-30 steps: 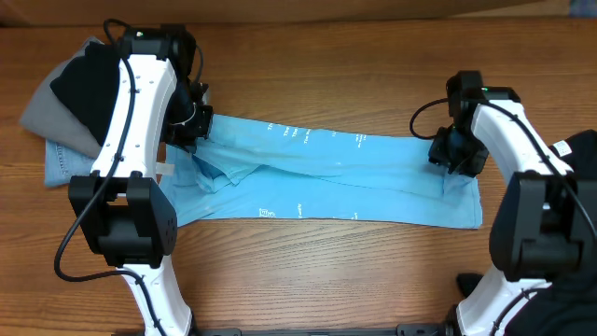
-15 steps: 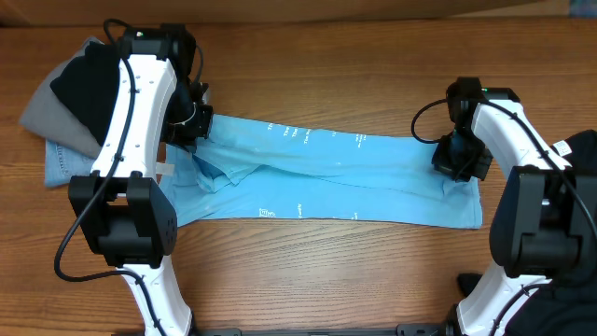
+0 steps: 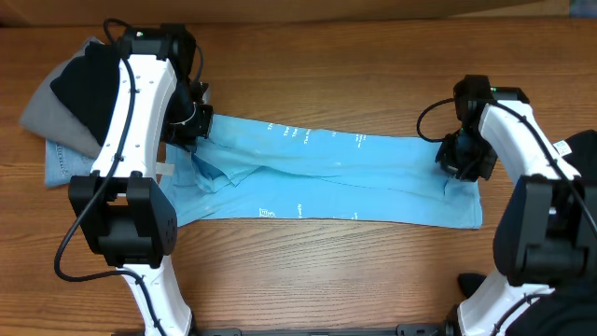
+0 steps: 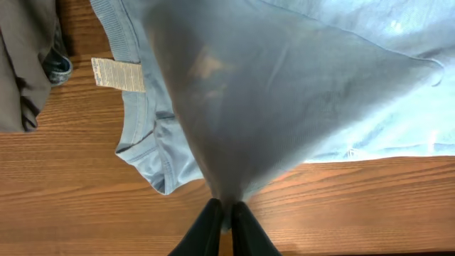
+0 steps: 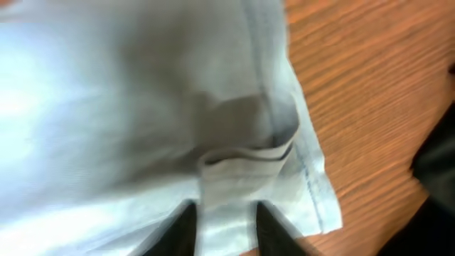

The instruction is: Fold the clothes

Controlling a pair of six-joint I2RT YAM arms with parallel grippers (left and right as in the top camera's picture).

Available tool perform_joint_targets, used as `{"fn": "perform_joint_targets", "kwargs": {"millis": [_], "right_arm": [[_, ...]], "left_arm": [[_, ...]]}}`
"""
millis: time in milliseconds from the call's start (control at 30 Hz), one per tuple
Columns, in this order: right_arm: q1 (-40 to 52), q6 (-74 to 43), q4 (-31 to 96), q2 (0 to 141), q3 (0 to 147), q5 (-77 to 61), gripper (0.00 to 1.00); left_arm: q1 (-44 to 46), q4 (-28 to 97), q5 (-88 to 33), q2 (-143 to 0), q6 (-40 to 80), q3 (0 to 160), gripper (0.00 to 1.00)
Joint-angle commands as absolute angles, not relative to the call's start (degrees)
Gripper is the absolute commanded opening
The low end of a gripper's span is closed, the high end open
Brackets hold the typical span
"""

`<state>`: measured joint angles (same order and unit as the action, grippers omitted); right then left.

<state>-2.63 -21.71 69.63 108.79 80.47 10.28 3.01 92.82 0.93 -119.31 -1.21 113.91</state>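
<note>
The T-shirt's upper hem is bunched in a curl above the lower hem, so next my right gripper pinches the curled edge [image 5: 231,176] and pulls it straight.
The clothes [image 3: 326,177], a light blue T-shirt with small white lettering [image 3: 289,133], lie as a long band across the table [image 3: 308,280]. My left gripper [image 3: 193,131] is at the shirt's left, collar end. In the left wrist view it [image 4: 225,213] is shut on a pinch of blue cloth [image 4: 298,92] that rises in a tent; the white neck label [image 4: 117,73] shows beside the collar. My right gripper [image 3: 459,168] is over the right, hem end. Its fingers [image 5: 226,227] stand apart, open, with a fold of the hem [image 5: 242,160] between them; that view is blurred.
A pile of grey [image 3: 42,103], black [image 3: 79,84] and pale denim-blue [image 3: 65,166] garments lies at the back left, just beyond my left arm. Another black garment [image 3: 580,149] sits at the right edge. Bare wood runs along the front and back of the shirt.
My right gripper has slid a little to the right along the hem end and its fingers now stand apart. The left gripper and the shirt's left end have not moved.
</note>
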Motion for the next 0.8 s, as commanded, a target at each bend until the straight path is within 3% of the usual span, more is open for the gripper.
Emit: {"fn": "perform_joint_targets", "kwargs": {"millis": [0, 133, 467, 567, 667, 767], "right_arm": [[-1.37, -21.02, 69.01, 105.95, 80.64, 9.8, 0.55], [-1.23, -21.06, 67.33, 106.45, 80.44, 10.74, 0.64], [-1.34, -22.83, 59.07, 106.69, 70.98, 12.08, 0.61], [-1.34, -24.6, 58.22, 106.69, 69.58, 13.08, 0.49], [-1.37, -25.58, 58.89, 106.67, 69.78, 14.2, 0.29], [-1.85, -26.28, 59.99, 106.67, 70.26, 14.37, 0.22]], "left_arm": [[3.11, 92.4, 1.45, -117.62, -1.28, 113.56, 0.11], [3.11, 92.29, 1.45, -117.62, -1.28, 113.56, 0.11], [3.11, 92.2, 1.45, -117.62, -1.28, 113.56, 0.11], [3.11, 92.2, 1.45, -117.62, -1.28, 113.56, 0.11], [3.11, 92.29, 1.43, -117.62, -1.28, 113.56, 0.11], [3.11, 92.29, 1.45, -117.62, -1.28, 113.56, 0.11]]}}
